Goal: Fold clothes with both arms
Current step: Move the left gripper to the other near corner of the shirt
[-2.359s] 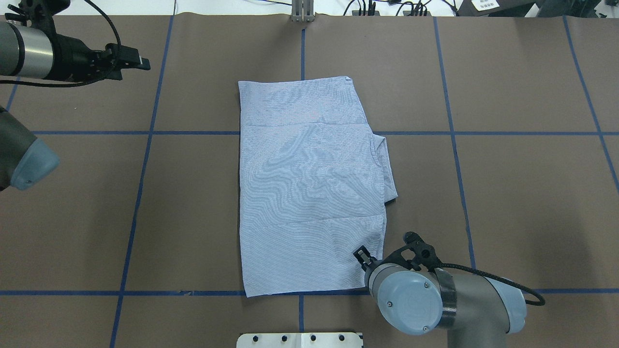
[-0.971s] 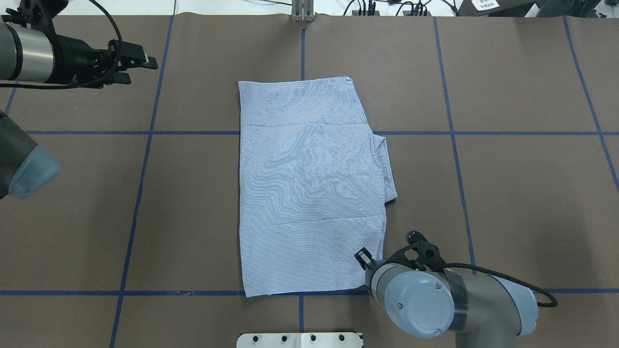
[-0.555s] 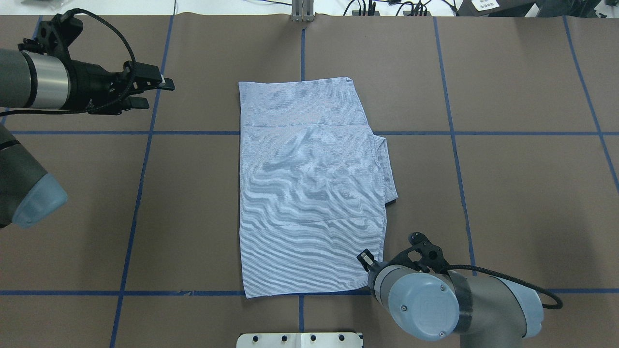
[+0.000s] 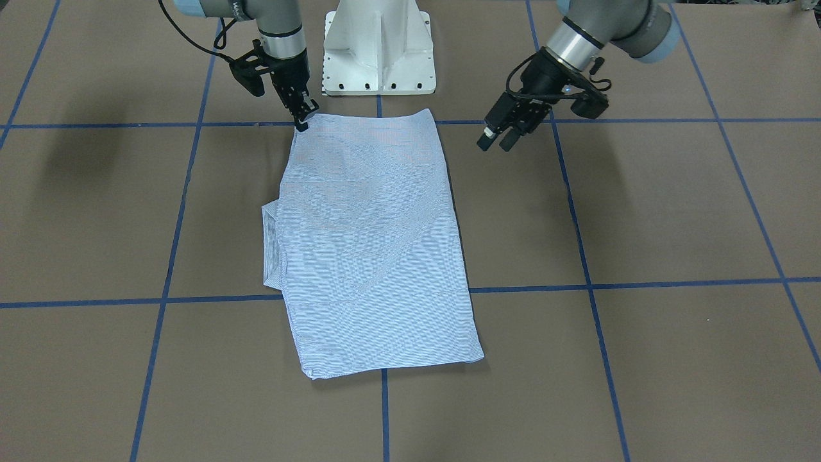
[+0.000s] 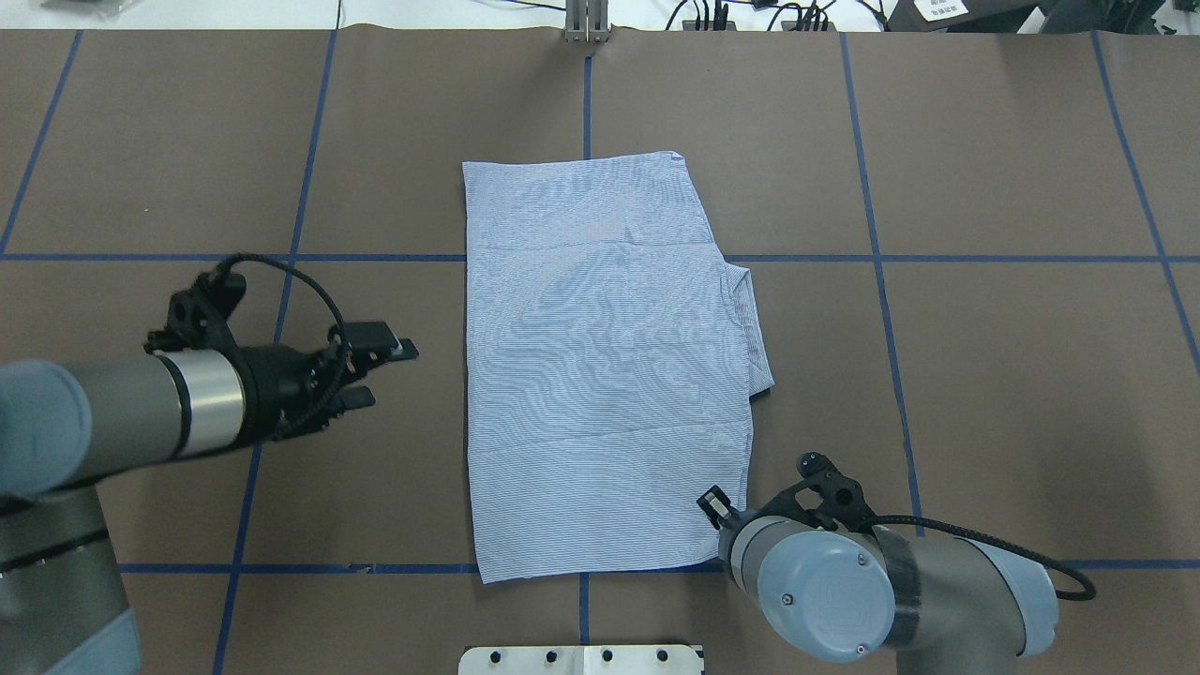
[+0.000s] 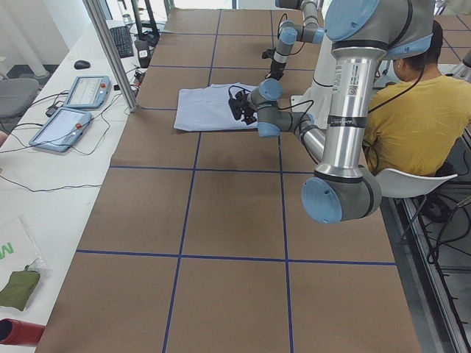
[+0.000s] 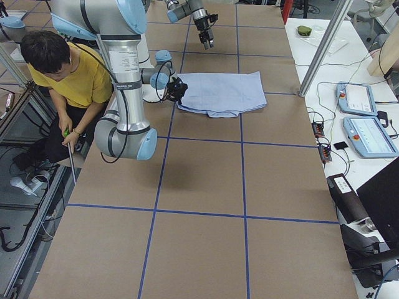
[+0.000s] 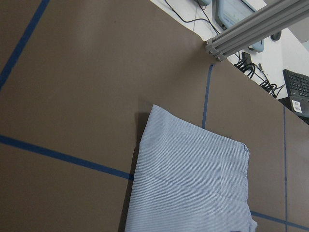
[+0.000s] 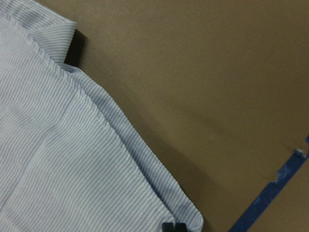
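My left gripper needs to grip the free near corner (image 4: 428,115) of the striped shirt, across the shirt's hem from the corner my right gripper holds.
The clothes are one blue-and-white striped shirt (image 5: 600,356) (image 4: 372,244), folded to a long rectangle at the table's centre. A folded part (image 5: 753,328) sticks out along its right edge. My right gripper (image 5: 712,502) (image 4: 303,122) sits at the shirt's near right corner. In the right wrist view its tips (image 9: 174,227) are pressed together on the hem of the shirt (image 9: 58,159). My left gripper (image 5: 389,375) (image 4: 495,142) hovers open and empty over bare table, a short way left of the shirt's middle. The left wrist view shows the shirt's far end (image 8: 193,183).
The white pedestal base (image 4: 378,51) stands at the near edge behind the shirt. A seated person in a yellow top (image 6: 412,118) (image 7: 68,75) is beside the robot. Control tablets (image 6: 73,110) and an aluminium post (image 5: 586,23) are at the far edge. Blue tape lines (image 5: 281,258) grid the table.
My left arm has swung from the far left corner towards the robot, and its open gripper now sits level with the shirt's middle. The right gripper has stayed at the corner.
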Action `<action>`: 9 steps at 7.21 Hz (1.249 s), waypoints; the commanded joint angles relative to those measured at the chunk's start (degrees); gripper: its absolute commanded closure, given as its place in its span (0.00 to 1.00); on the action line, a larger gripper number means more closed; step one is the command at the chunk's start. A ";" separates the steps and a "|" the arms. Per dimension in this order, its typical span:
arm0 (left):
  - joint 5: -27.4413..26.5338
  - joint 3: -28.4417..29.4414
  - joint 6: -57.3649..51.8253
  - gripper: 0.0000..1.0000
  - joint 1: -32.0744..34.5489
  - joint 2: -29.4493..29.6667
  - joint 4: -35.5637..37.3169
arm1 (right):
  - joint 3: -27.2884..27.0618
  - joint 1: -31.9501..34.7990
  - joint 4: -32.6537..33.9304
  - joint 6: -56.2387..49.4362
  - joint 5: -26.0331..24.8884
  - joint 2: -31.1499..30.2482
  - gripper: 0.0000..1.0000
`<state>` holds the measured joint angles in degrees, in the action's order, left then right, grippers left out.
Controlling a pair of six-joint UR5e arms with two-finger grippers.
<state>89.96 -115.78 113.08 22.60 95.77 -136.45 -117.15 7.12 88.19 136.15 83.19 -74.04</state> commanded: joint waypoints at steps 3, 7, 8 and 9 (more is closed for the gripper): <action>-10.59 5.10 9.17 0.21 -13.28 3.35 1.72 | -0.18 0.00 -0.03 0.00 -0.05 0.12 1.00; -13.13 7.67 12.07 0.29 -17.93 5.74 2.42 | -1.15 0.00 -0.03 0.00 -0.05 0.03 1.00; -13.23 7.67 13.81 0.31 -19.16 5.74 2.42 | -1.32 0.00 -0.03 0.00 -0.05 0.03 1.00; -13.24 7.76 14.01 0.38 -19.78 6.09 2.42 | -1.33 0.00 -0.03 0.00 -0.05 0.03 1.00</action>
<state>76.96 -108.12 126.27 3.90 101.61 -134.05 -118.37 7.12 88.15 136.14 83.14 -74.01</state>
